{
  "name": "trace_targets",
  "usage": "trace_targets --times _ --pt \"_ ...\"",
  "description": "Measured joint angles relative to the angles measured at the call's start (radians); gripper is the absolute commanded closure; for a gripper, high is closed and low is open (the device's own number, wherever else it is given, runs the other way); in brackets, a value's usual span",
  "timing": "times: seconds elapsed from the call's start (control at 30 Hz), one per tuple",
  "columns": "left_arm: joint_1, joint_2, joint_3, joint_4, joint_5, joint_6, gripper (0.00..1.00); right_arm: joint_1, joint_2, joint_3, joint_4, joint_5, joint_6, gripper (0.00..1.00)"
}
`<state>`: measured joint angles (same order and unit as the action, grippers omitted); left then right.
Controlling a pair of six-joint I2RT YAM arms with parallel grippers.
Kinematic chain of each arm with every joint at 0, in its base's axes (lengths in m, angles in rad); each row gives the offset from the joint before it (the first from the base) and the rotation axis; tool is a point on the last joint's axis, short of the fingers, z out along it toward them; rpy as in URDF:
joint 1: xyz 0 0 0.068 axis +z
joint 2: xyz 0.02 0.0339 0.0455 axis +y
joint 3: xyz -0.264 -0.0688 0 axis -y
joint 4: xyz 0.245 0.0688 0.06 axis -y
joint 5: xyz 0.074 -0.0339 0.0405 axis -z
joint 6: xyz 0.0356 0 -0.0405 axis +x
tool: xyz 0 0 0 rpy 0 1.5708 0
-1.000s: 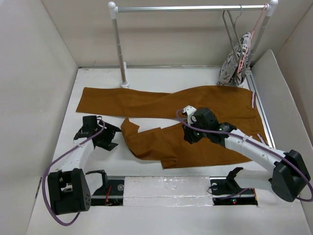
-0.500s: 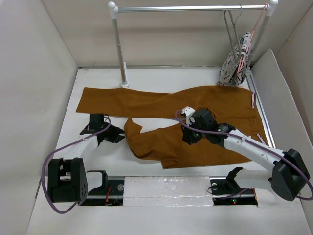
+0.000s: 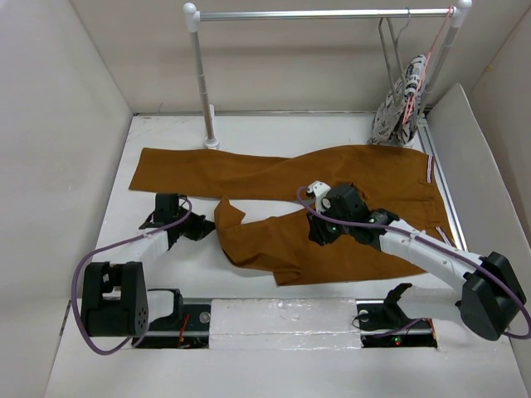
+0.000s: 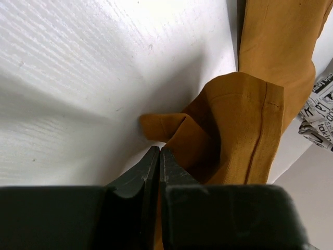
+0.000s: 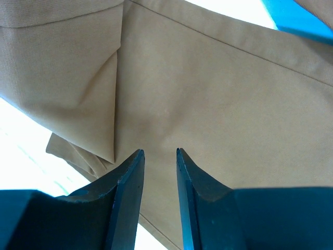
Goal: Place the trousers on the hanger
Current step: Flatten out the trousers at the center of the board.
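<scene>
The trousers' front leg is bunched short of the back leg's end, so the robot's left gripper should take the front cuff [image 3: 228, 211] and pull it taut before it stacks both legs.
The rust-brown trousers [image 3: 249, 174] lie spread across the table, with one leg folded back toward the front. My left gripper [image 3: 202, 228] is low on the table at that leg's cuff [image 4: 250, 130]. Its jaws are shut, with the tips [image 4: 159, 150] against the cuff's folded edge, and I cannot tell whether any cloth is caught between them. My right gripper [image 3: 320, 234] stands open over the middle of the trousers [image 5: 218, 94], and only flat cloth shows between its fingers [image 5: 158, 152]. The grey wire hanger [image 3: 388, 50] hangs on the rail at the back right.
A clothes rail on white posts [image 3: 199, 75] spans the back. A black-and-white patterned cloth [image 3: 397, 104] hangs there on a pink hanger [image 3: 427, 62], close to the right wall. White walls enclose the table on both sides.
My left gripper slid right to the cuff and closed from wide open to shut. The cuff shifted slightly right. The right arm barely moved.
</scene>
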<state>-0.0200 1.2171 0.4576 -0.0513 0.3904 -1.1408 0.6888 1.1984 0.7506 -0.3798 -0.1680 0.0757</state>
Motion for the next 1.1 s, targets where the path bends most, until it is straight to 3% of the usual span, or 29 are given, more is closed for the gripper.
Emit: trace_targets --times 0.13,0.2,0.23,0.3,0.4,0.53,0.67,0.7,0.77,0.8,0.97,1.1 --pt "0.000 0.004 0.000 0.012 -0.014 0.023 1.00 0.000 -0.002 0.000 0.000 -0.011 0.000 0.63" --pt "0.000 0.002 0.000 0.018 -0.023 0.045 0.76 0.000 -0.004 0.000 0.000 -0.023 0.000 0.63" --pt "0.000 -0.002 0.000 0.018 -0.027 0.055 0.76 0.000 -0.008 0.000 0.000 -0.026 0.000 0.64" --pt "0.000 -0.016 -0.004 0.020 -0.032 0.077 0.64 0.000 -0.011 0.000 0.001 -0.037 0.000 0.63" --pt "0.000 -0.039 -0.025 0.050 -0.025 0.108 0.60 0.000 -0.013 0.000 0.001 -0.048 0.000 0.63" --pt "0.000 -0.014 -0.061 0.113 0.007 0.123 0.62 0.000 -0.014 0.000 0.002 -0.055 0.000 0.64" --pt "-0.020 0.046 -0.087 0.185 0.040 0.119 0.72 0.000 -0.014 0.000 0.007 -0.066 0.000 0.64" --pt "-0.036 0.059 -0.087 0.200 0.046 0.116 0.75 0.001 -0.014 0.000 0.009 -0.069 0.000 0.64" --pt "-0.067 0.078 -0.087 0.237 0.053 0.106 0.95 0.004 -0.014 0.000 0.014 -0.074 0.000 0.64" --pt "-0.075 0.081 -0.087 0.259 0.055 0.097 1.00 0.006 -0.014 0.000 0.016 -0.076 0.000 0.64" --pt "-0.092 0.063 -0.087 0.265 0.032 0.088 1.00 0.006 -0.015 0.000 0.021 -0.078 0.000 0.64" --pt "-0.075 -0.058 -0.031 0.110 -0.066 0.093 1.00 0.007 -0.026 0.000 0.020 -0.075 0.000 0.65"
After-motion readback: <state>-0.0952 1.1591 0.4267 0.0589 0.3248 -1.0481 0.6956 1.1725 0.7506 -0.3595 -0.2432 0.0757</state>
